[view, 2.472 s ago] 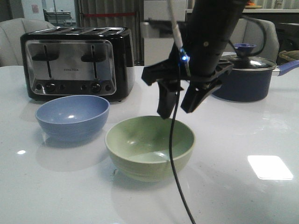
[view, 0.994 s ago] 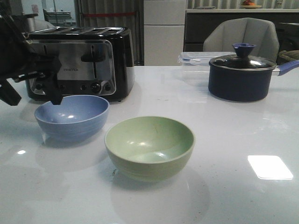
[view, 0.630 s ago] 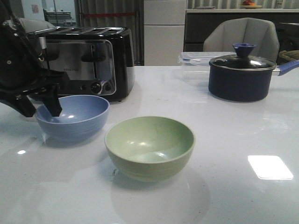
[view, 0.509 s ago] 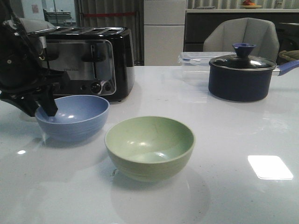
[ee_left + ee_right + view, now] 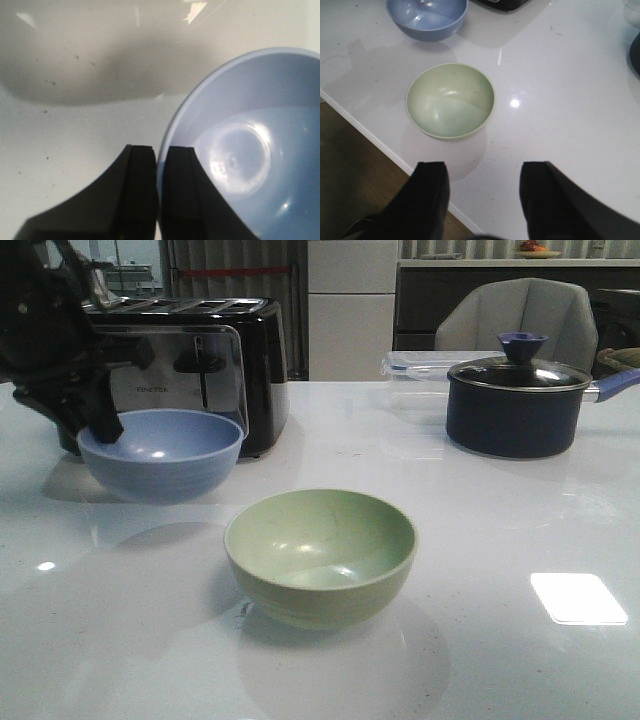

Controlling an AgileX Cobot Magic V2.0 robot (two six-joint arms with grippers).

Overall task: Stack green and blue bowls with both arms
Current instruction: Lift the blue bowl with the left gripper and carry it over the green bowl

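Observation:
Next, my left gripper releases the blue bowl, which hangs in front of the toaster, inside the green bowl [image 5: 318, 524] near the front middle of the white table.
The blue bowl [image 5: 160, 453] hangs above the white table, in front of the toaster. My left gripper [image 5: 100, 430] is shut on its left rim; in the left wrist view the gripper [image 5: 159, 152] has one finger inside and one outside the blue bowl [image 5: 250, 150]. The green bowl [image 5: 320, 555] sits upright on the table near the front middle. My right gripper [image 5: 482, 172] is open and empty, high above the table's front edge, with the green bowl [image 5: 450, 99] and the blue bowl [image 5: 426, 17] beyond it. The right arm is out of the front view.
A black and steel toaster [image 5: 190, 365] stands at the back left. A dark navy lidded pot [image 5: 515, 405] and a clear plastic box [image 5: 415, 375] stand at the back right. The table's front edge [image 5: 365, 132] drops to a wood floor.
My left gripper closed on the blue bowl's rim and lifted it off the table. Earlier the right arm left the space over the green bowl. The green bowl has not moved.

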